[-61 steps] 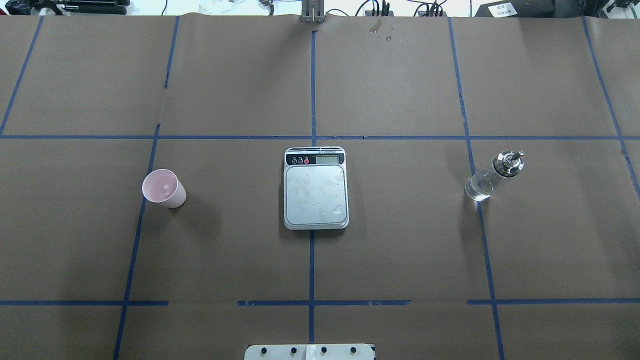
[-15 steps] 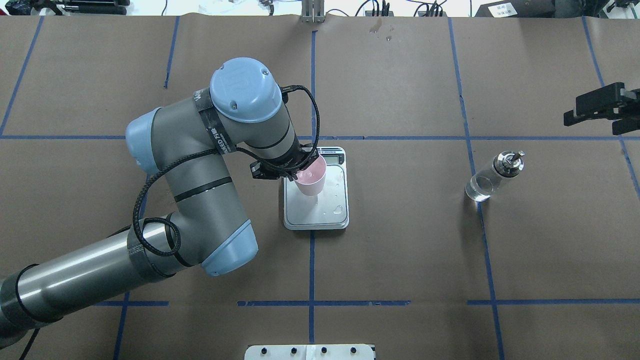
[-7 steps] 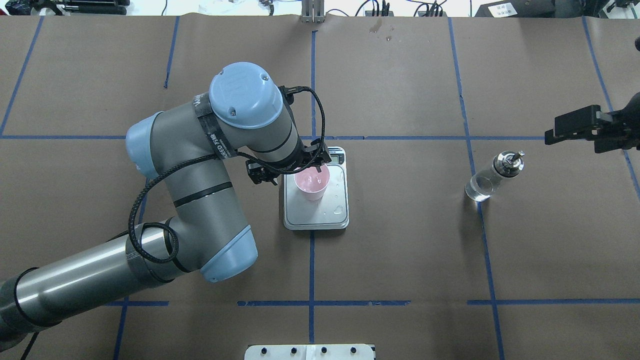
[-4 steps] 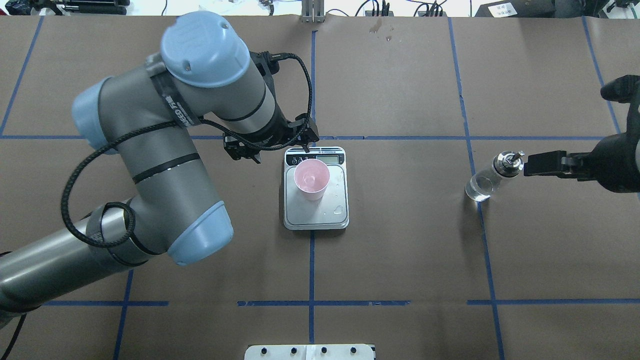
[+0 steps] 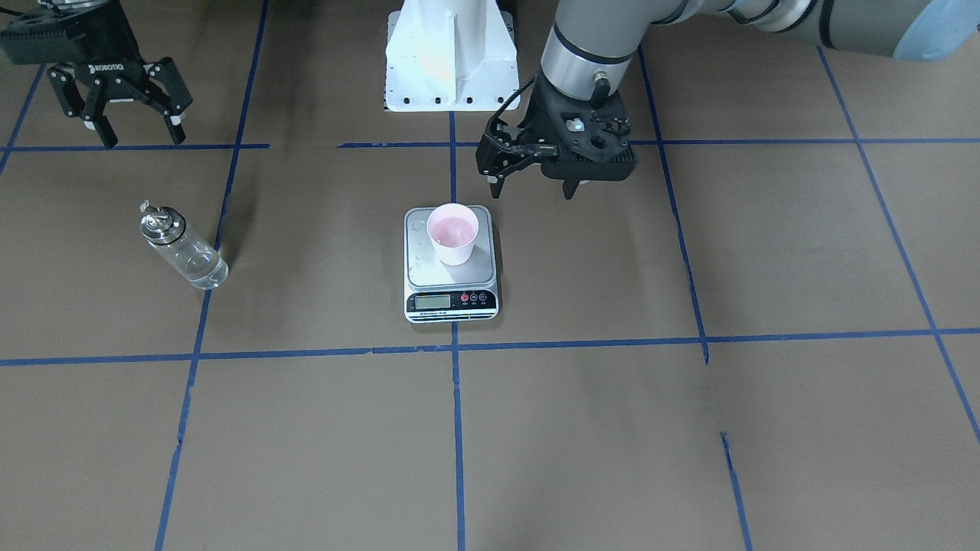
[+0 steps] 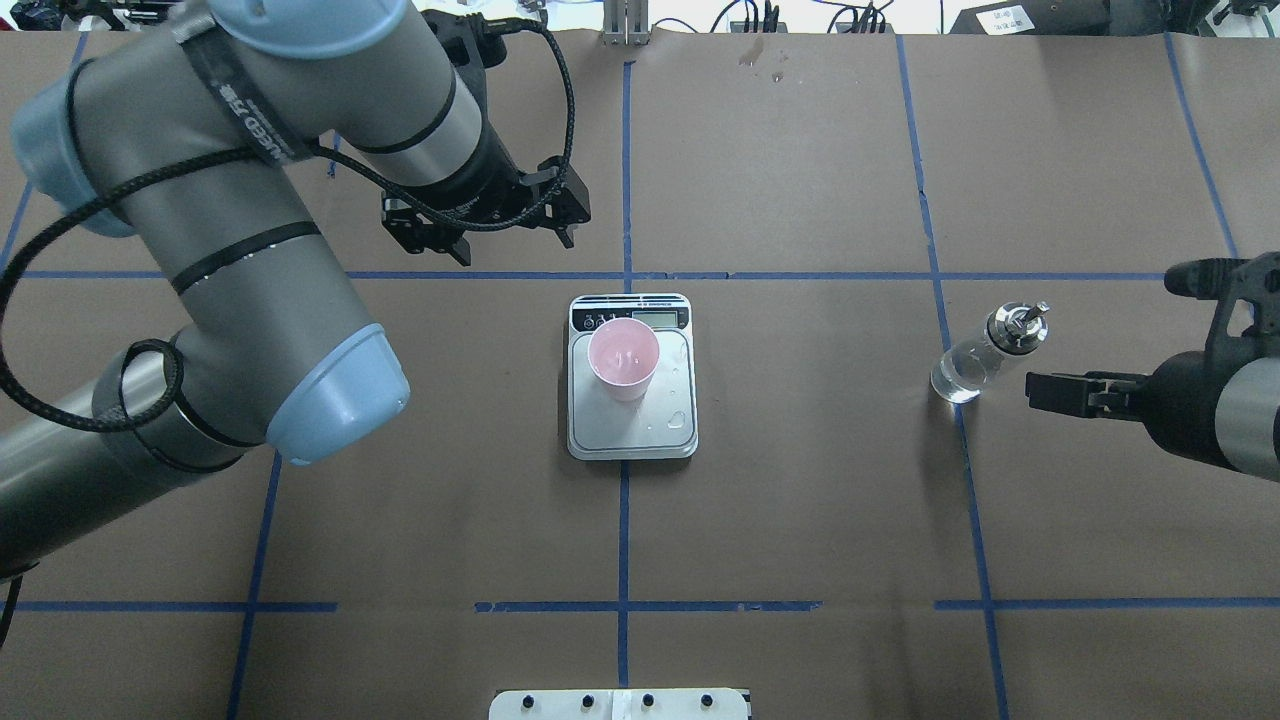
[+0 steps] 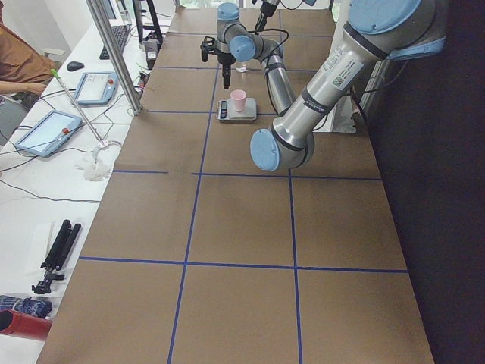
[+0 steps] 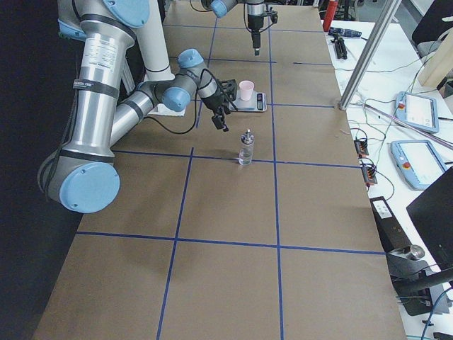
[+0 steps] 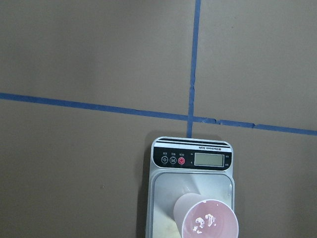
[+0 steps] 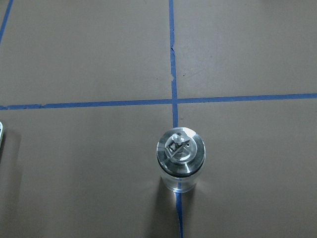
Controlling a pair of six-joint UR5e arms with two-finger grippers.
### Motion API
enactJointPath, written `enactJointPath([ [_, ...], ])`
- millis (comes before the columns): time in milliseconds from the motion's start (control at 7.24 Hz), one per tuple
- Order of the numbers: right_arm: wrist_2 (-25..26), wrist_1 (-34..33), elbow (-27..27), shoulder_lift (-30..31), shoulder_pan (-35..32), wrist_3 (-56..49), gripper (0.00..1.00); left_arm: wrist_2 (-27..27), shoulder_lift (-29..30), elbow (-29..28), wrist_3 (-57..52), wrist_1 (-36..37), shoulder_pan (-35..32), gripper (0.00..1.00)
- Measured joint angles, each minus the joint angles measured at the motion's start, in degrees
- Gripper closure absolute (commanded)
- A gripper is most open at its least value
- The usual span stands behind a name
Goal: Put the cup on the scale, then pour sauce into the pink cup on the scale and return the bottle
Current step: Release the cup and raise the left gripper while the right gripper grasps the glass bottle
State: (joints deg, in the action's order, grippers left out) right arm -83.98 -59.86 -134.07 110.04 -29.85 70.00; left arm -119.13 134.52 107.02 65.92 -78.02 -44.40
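My right gripper will hold the clear bottle next at the middle of the body (image 5: 192,257) (image 10: 179,185), below its silver pourer cap.
The pale pink cup (image 6: 623,358) stands upright on the scale (image 6: 640,425), also seen at cup (image 5: 452,232) and cup (image 9: 208,223). My left gripper (image 6: 515,250) hangs open and empty, raised above the table to the left of the scale; it is the right-hand gripper (image 5: 532,191) in the front view. The clear bottle (image 6: 985,352) with its silver pourer cap stands to the right, with clear sauce (image 6: 955,378) in its lower part. My right gripper (image 6: 1040,390) is just right of the bottle, not touching it. The right gripper (image 5: 144,138) is open, and the bottle (image 10: 180,158) sits below its camera.
Water drops lie on the scale's platform. The white robot base plate (image 6: 620,703) sits at the near table edge. Blue tape lines grid the brown table. A desk with tablets (image 7: 45,129), a metal post (image 7: 114,53) and a seated person (image 7: 19,61) lie beyond the far edge.
My left gripper set the cup on the scale, opened, then rose and drew off to the left. The right gripper came in from the right edge to beside the bottle.
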Motion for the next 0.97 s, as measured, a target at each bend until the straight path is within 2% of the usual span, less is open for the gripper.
enactJointPath([
  [138, 7.2, 7.0, 4.4, 1.7, 3.8, 0.2, 0.00, -0.6, -2.4, 2.3, -3.1, 0.8, -1.5, 0.00],
  [276, 13.8, 10.6, 7.9, 1.9, 7.3, 0.3, 0.00, -0.8, -4.9, 4.8, -5.7, 1.2, -2.8, 0.00],
  [552, 23.7, 17.4, 15.0, -1.2, 11.5, 0.3, 0.00, -0.9, -9.2, 7.7, -11.0, 1.5, -4.3, 0.00],
  [690, 27.0, 20.8, 18.4, -3.1, 12.5, -0.2, 0.00, -0.8, -10.8, 8.4, -13.7, 1.5, -5.1, 0.00],
  [966, 30.9, 23.4, 23.4, -7.2, 13.3, -2.2, 0.00, -0.7, -12.7, 8.7, -17.1, 1.5, -6.3, 0.00],
])
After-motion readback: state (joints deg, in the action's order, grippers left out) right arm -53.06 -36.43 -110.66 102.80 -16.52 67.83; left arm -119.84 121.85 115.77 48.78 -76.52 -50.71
